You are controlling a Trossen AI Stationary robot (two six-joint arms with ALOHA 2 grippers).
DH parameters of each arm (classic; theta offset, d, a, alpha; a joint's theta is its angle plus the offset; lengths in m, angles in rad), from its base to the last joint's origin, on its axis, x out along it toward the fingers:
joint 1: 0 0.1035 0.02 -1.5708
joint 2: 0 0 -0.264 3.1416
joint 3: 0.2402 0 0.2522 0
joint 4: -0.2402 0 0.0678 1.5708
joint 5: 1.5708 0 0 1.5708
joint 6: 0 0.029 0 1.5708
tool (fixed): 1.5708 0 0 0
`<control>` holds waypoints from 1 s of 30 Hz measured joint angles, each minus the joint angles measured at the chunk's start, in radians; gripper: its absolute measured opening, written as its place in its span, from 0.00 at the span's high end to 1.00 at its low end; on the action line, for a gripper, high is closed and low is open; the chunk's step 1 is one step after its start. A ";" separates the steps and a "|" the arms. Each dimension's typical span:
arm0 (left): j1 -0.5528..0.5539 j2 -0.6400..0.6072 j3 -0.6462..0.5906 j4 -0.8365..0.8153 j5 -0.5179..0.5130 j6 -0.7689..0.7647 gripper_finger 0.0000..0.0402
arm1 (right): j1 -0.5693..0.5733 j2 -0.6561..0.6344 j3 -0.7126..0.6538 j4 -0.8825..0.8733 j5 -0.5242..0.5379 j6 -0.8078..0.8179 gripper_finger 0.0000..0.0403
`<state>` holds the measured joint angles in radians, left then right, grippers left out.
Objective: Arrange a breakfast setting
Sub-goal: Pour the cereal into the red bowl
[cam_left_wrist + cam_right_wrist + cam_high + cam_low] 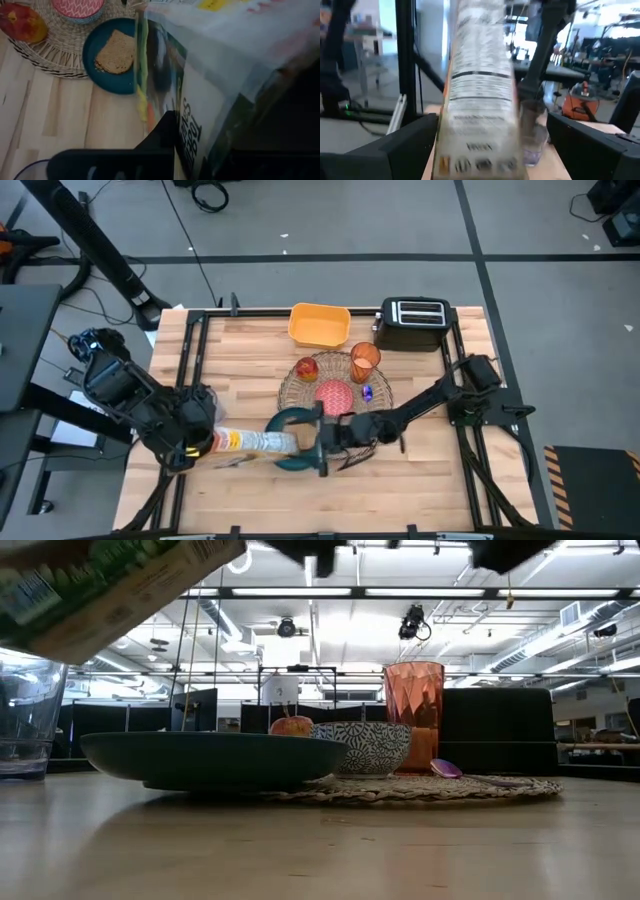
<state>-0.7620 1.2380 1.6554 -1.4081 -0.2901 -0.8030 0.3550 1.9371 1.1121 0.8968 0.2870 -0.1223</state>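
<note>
The robot's right gripper should close on the loose end [293,442] [479,171] of the printed cereal box, across from the end of the box in the left gripper.
A round woven placemat [335,385] carries a pink bowl [335,392], an orange cup [365,358], a small red fruit [306,368] and a spoon [367,392]. A teal plate [107,75] with a toast slice [116,52] lies at the placemat's near edge. My left gripper [203,440] is shut on a printed plastic bag [250,442], which reaches right over the plate. My right gripper [322,442] is open and points level toward the table's left edge. Its fingers [395,150] stand on either side of the bag's free end [480,100], apart from it. My left gripper holds the bag by its left end [200,135], pinched between the two fingers, one dark finger [162,145] lying against its printed side. The fingers come slanting down from the table's left. The bag is lifted clear of the table and stretches toward the right gripper.
A yellow tray [320,325] and a black toaster [412,323] stand at the far edge behind the placemat. A clear glass [25,720] stands near the left arm. Bare wood shows along the near edge.
</note>
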 joint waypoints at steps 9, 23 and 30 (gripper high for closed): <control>0.010 -0.045 0.000 0.094 -0.031 0.086 1.00 | 0.066 -0.098 -0.254 0.199 0.060 0.004 0.04; 0.100 -0.055 0.000 0.205 -0.009 0.223 1.00 | 0.054 -0.024 -0.214 0.364 -0.048 0.022 0.04; 0.105 -0.054 0.000 0.283 0.006 0.293 1.00 | 0.040 -0.025 -0.212 0.448 -0.029 0.013 0.04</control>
<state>-0.6571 1.1835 1.6558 -1.1249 -0.2837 -0.5097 0.3947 1.9125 0.8997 1.3450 0.2581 -0.1091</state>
